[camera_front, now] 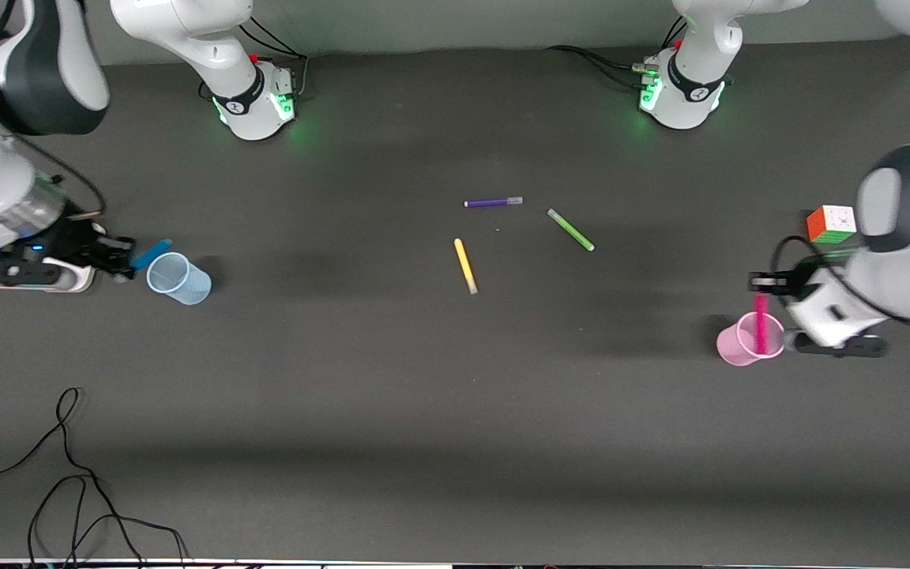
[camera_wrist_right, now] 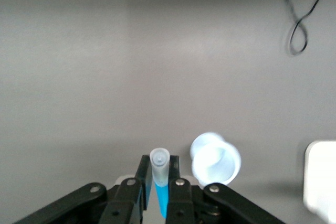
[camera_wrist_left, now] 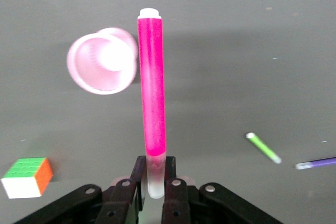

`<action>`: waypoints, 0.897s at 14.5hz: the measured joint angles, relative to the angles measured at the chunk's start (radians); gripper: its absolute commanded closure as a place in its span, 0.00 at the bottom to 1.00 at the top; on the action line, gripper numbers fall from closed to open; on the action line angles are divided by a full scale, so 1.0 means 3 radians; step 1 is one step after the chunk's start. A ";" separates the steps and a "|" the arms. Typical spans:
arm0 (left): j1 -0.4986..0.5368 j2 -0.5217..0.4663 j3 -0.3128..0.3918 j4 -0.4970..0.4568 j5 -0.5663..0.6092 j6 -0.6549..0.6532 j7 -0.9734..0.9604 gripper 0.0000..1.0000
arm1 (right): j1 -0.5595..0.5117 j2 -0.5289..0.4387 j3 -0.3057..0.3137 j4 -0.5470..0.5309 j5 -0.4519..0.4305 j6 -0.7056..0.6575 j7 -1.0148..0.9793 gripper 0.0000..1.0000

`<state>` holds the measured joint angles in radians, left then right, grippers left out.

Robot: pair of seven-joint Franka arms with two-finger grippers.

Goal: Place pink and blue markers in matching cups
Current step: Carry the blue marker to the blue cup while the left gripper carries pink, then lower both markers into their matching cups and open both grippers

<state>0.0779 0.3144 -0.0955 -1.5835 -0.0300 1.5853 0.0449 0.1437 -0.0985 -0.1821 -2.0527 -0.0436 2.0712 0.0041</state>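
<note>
Next, I will tip the pink marker, now held nearly level, down into the pale pink cup (camera_front: 756,333) (camera_wrist_left: 106,60) that sits near the colour cube, and let go of it there with my left gripper.
My left gripper (camera_front: 763,283) is shut on the whitish end of the pink marker (camera_front: 761,324), which is held nearly level, higher than the pale pink cup (camera_front: 739,344). The pink marker's free end is not inside the cup. In the left wrist view the pink marker (camera_wrist_left: 151,87) runs out from my left gripper (camera_wrist_left: 155,163) past the rim of the pink cup (camera_wrist_left: 100,64). My right gripper (camera_front: 119,257) is shut on the blue marker (camera_front: 151,253), which is tilted just beside the rim of the pale blue cup (camera_front: 178,278). In the right wrist view my right gripper (camera_wrist_right: 159,163) holds the blue marker (camera_wrist_right: 160,182) next to the blue cup (camera_wrist_right: 215,162).
A purple pen (camera_front: 493,202), a green pen (camera_front: 570,230) and a yellow pen (camera_front: 465,265) lie mid-table. A colour cube (camera_front: 831,224) sits at the left arm's end, farther from the front camera than the pink cup. A black cable (camera_front: 68,474) loops near the front edge.
</note>
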 measured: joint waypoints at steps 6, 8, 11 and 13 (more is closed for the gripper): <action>0.0054 0.0196 -0.0028 -0.0024 0.0390 -0.0194 0.0042 1.00 | 0.0009 -0.0066 -0.0221 -0.0998 0.0000 0.1318 -0.0445 1.00; 0.0053 0.0330 -0.0034 -0.0027 0.0497 -0.0324 0.0042 1.00 | 0.0009 -0.0064 -0.0293 -0.1151 0.0000 0.1510 -0.0523 1.00; 0.0056 0.0541 -0.0030 -0.0028 0.0590 -0.0467 0.0042 1.00 | 0.0008 -0.0028 -0.0412 -0.1333 0.0000 0.1723 -0.0594 1.00; 0.0062 0.0673 -0.0024 -0.0027 0.0609 -0.0472 0.0042 1.00 | 0.0009 -0.0007 -0.0441 -0.1436 -0.0001 0.1799 -0.0599 1.00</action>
<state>0.0964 0.5164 -0.1027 -1.5915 0.1527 1.4437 0.0575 0.1465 -0.1005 -0.3145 -2.4837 -0.0437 2.6110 -0.1756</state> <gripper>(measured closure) 0.828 0.837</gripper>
